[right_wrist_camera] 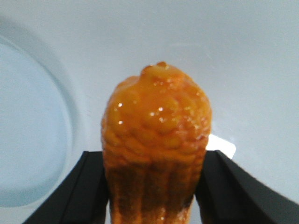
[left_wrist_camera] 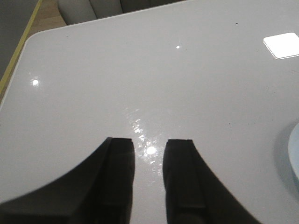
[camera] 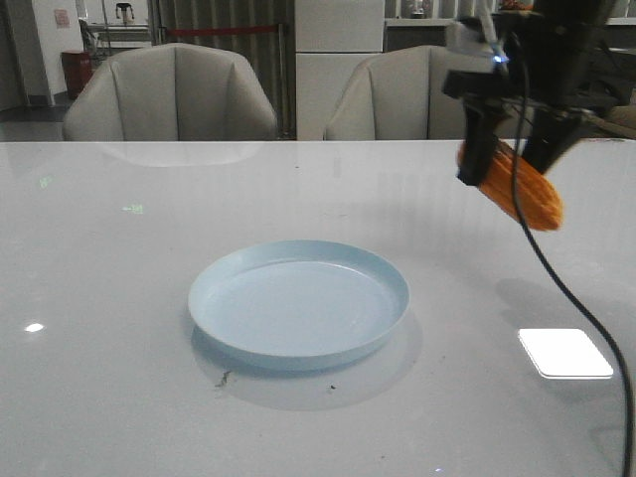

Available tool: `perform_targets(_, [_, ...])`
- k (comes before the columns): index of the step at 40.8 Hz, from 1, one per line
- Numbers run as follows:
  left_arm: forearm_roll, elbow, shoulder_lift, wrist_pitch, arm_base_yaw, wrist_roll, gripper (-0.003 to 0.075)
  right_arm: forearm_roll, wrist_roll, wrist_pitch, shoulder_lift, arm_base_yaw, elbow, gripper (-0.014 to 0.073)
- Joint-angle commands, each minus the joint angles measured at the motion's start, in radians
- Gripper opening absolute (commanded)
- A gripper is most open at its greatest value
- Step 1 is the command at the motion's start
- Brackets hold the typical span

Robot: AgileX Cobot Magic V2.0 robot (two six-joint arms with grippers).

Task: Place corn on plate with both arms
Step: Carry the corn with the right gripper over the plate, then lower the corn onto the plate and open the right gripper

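Observation:
Next, my right gripper releases the corn across the middle of the pale blue plate (camera: pixel 300 288).
My right gripper (camera: pixel 509 157) is shut on the orange-yellow corn (camera: pixel 524 189) and holds it tilted in the air, above the table to the right of and behind the pale blue plate (camera: pixel 298 301). In the right wrist view the corn (right_wrist_camera: pixel 156 140) stands between the two black fingers (right_wrist_camera: pixel 84 186), its tapered end pointing away, and the plate (right_wrist_camera: pixel 28 135) lies beside it. My left gripper (left_wrist_camera: pixel 149 154) is open and empty over bare table; it does not show in the front view. An edge of the plate (left_wrist_camera: pixel 294 158) shows in the left wrist view.
The plate sits near the middle of the white glossy table (camera: pixel 99 298). Two grey armchairs (camera: pixel 169 94) stand behind the table's far edge. A dark cable (camera: pixel 571 298) hangs from the right arm down over the table's right side. A bright light reflection (camera: pixel 564 353) lies at the right.

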Motion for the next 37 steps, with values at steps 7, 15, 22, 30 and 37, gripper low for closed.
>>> perform_targets(7, [-0.006,-0.037,-0.012,-0.079,-0.003,-0.012,0.0257,0.031,-0.017,0.047,-0.062,0.19,-0.137,0.0069])
perform_targets(15, [-0.006,-0.037,-0.012,-0.079,-0.003,-0.012,0.0257,0.057,-0.017,0.05,-0.024,0.293,-0.137,0.0069])
perform_targets(22, [-0.006,-0.037,-0.012,-0.079,-0.003,-0.012,0.0257,0.098,-0.01,0.013,0.044,0.331,-0.137,0.0079])
perform_targets(30, [-0.006,-0.037,-0.012,-0.079,-0.003,-0.012,0.0257,0.146,0.004,0.011,0.094,0.332,-0.138,0.0314])
perform_targets(37, [-0.006,-0.037,-0.012,-0.079,-0.003,-0.012,0.0257,0.146,0.003,0.01,0.107,0.332,-0.143,0.0559])
